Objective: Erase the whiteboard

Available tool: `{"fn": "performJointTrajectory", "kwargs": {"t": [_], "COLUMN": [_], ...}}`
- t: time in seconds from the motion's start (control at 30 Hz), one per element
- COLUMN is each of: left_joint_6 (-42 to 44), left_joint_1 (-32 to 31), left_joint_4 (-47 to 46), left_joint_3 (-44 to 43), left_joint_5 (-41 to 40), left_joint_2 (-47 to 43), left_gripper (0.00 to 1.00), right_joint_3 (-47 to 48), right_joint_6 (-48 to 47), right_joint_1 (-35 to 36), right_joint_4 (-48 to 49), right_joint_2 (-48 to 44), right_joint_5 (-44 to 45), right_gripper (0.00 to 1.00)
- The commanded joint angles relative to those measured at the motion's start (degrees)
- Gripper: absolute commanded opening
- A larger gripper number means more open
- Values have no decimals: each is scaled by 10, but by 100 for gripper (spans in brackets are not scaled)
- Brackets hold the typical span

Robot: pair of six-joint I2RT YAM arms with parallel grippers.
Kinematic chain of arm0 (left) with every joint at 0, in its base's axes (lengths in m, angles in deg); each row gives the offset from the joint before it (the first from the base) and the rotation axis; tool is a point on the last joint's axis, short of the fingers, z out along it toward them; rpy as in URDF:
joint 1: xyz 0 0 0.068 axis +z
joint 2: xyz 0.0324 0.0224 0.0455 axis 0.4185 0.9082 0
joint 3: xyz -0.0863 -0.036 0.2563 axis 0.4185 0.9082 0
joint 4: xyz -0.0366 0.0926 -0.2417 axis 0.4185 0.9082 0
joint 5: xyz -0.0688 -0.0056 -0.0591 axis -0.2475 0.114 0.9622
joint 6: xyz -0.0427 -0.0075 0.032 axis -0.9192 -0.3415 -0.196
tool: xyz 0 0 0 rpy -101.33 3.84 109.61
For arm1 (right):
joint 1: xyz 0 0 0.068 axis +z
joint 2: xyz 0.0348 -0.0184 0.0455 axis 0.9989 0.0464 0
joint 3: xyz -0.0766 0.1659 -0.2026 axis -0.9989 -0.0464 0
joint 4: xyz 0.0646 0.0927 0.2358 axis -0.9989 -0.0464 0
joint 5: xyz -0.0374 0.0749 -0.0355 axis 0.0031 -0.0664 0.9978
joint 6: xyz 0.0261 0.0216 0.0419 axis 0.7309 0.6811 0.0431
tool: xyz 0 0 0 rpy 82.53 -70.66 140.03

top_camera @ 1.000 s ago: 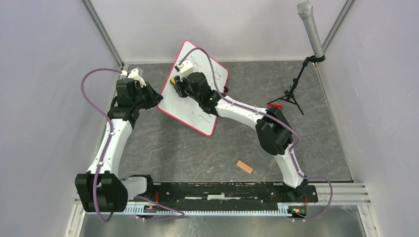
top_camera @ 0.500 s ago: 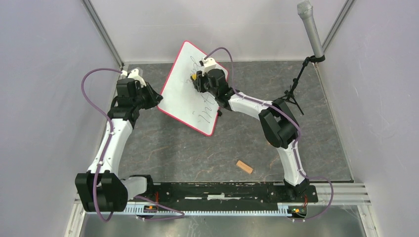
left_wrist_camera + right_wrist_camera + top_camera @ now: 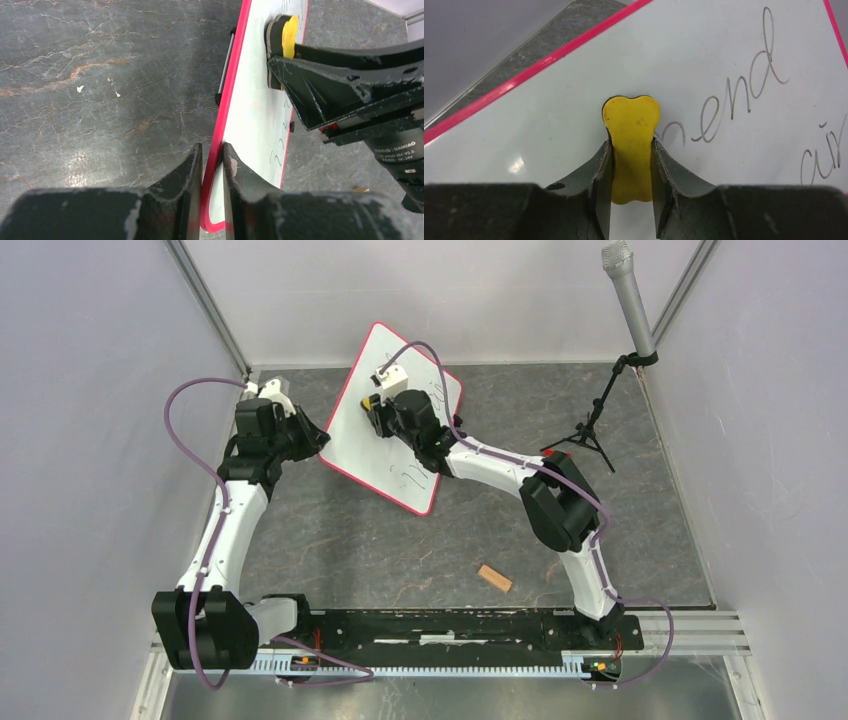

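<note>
Next, my right gripper releases the yellow eraser on the whiteboard (image 3: 390, 411) (image 3: 690, 161), between the top and bottom rows of handwriting.
The whiteboard (image 3: 352, 435) is white with a thin red rim and stands tilted at the back of the table. My left gripper (image 3: 322, 439) is shut on the whiteboard's red edge (image 3: 218, 150) and holds it up. My right gripper (image 3: 374, 410) is shut on a yellow eraser (image 3: 631, 145) with a black felt base, pressed against the board's face (image 3: 704, 60). Black handwriting (image 3: 734, 107) runs to the right of the eraser. In the left wrist view the eraser (image 3: 281, 42) touches the board near its far end, and faint marks (image 3: 278, 150) show lower on the board.
A small tan wooden block (image 3: 494, 578) lies on the dark stone table near the front right. A microphone on a black tripod stand (image 3: 598, 418) stands at the back right. Grey walls close in the back and both sides.
My right gripper with the eraser swept right across the board, then back left toward its upper left part. The left gripper and the board have stayed put.
</note>
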Motion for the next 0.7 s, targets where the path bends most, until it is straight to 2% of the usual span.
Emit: {"fn": "performJointTrajectory", "kwargs": {"t": [0.0, 0.2, 0.4, 0.5, 0.67], "left_joint_6": [13, 12, 11, 10, 10], "left_joint_1": [-4, -4, -4, -4, -4], "left_joint_4": [-4, -4, -4, -4, -4], "left_joint_3": [-8, -9, -8, -7, -8], "left_joint_5": [12, 15, 17, 20, 20], "left_joint_2": [-4, -3, -5, -7, -9], "left_gripper": [2, 2, 2, 2, 2], "right_joint_3": [63, 81, -13, -47, -42], "right_joint_6": [4, 33, 56, 62, 23], "right_joint_1": [-16, -63, -77, -66, -3], "right_joint_4": [-47, -71, -58, -40, -27], "right_joint_2": [58, 97, 55, 29, 5], "right_joint_5": [-52, -60, -50, -65, -57], "right_gripper": [22, 22, 22, 22, 22]}}
